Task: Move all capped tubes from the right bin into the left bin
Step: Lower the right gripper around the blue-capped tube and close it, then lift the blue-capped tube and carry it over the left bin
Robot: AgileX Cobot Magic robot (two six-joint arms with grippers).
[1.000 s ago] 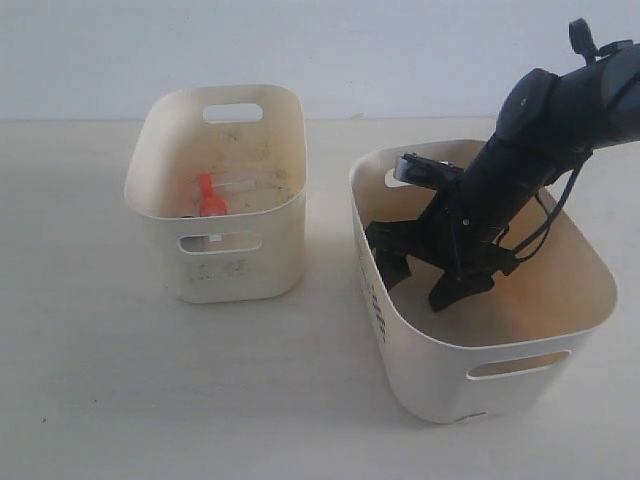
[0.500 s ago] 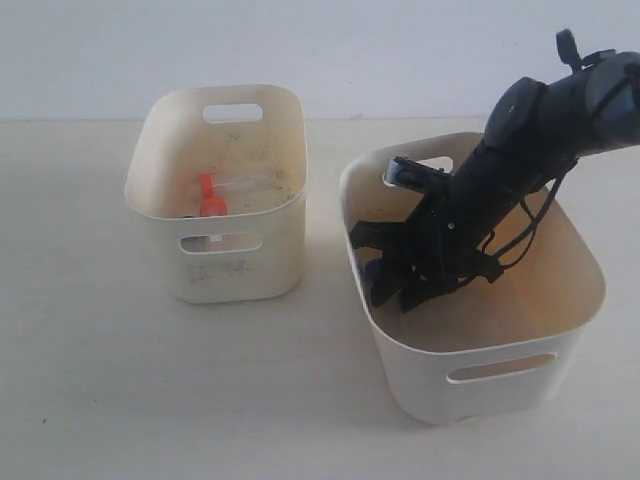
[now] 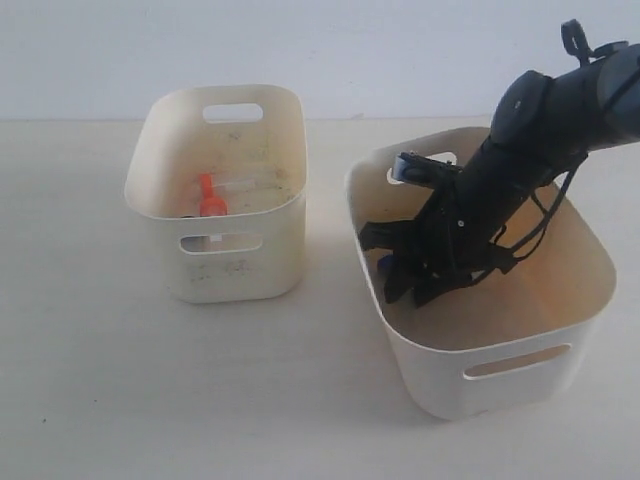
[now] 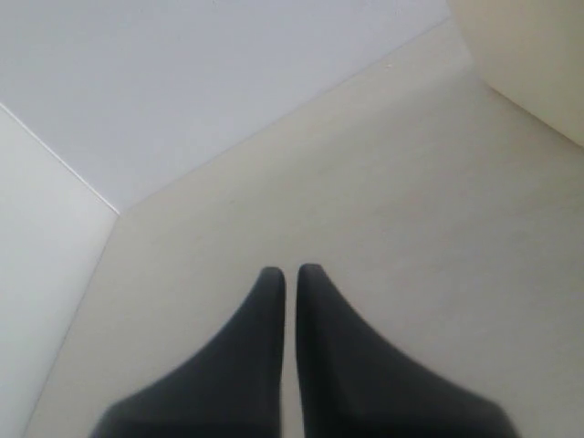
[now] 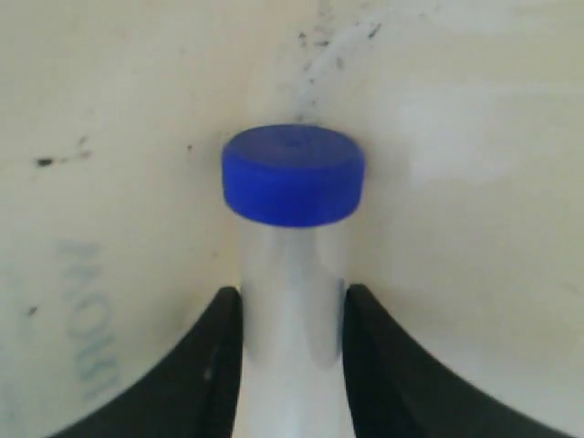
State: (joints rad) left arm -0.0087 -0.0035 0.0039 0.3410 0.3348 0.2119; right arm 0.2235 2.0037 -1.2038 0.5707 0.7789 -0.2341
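Observation:
The robot's right gripper should release the blue-capped tube next to the orange-capped tube, near the bin's side (image 3: 277, 201) facing the larger bin.
The right bin (image 3: 440, 372) is the larger cream tub, and my right gripper (image 3: 402, 284) reaches down into it near its left wall. It is shut on a capped tube: a clear tube with a dark blue cap (image 5: 293, 173), held by the body between the two black fingers (image 5: 212, 365). In the exterior view only a bit of blue (image 3: 384, 265) shows by the fingers. The left bin (image 3: 240, 262) holds an orange-capped tube (image 3: 207, 196). My left gripper (image 4: 290, 271) is shut and empty above the bare tabletop, out of the exterior view.
The two bins stand side by side on a pale table (image 3: 150, 380) with a gap between them. A white wall (image 3: 320, 40) runs behind. A cream bin wall (image 4: 534, 55) shows at one corner of the left wrist view.
My right gripper has risen slightly in the right bin and closed on the blue-capped tube. The right bin has shifted slightly on the table. The left bin has not moved.

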